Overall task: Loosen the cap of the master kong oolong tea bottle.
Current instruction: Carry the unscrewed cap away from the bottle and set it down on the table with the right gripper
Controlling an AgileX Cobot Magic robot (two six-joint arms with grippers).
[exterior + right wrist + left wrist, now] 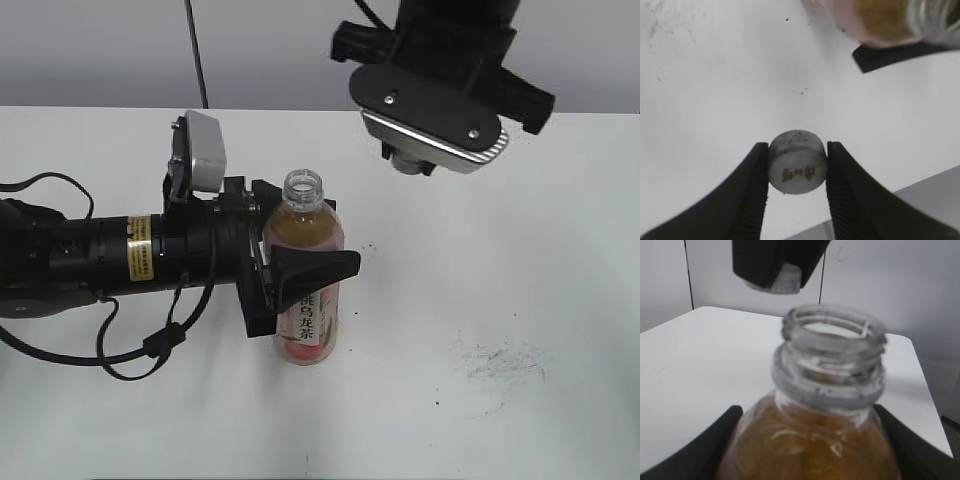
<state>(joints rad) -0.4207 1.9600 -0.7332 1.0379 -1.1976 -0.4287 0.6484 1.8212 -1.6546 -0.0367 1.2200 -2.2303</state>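
My right gripper is going to release the white-grey cap on the white table (450, 338) (681, 35) next to the dark scuff marks, facing the bottle.
The master kong oolong tea bottle (310, 290) stands upright on the white table with its neck open and no cap on it. My left gripper (285, 275) is shut on the bottle's body; in the left wrist view the black fingers flank the amber bottle (815, 440) below its threaded neck. My right gripper (797, 160) is shut on the white-grey cap (797, 162), held high above the table, up and to the right of the bottle. In the exterior view the right arm (440, 90) hangs high to the right of the bottle; the cap shows there between the fingertips.
The white table (500, 260) has dark scuff marks (505, 362) at the right front. A black cable (130, 345) loops beside the left arm. The table's edge shows at the lower right of the right wrist view (920, 200).
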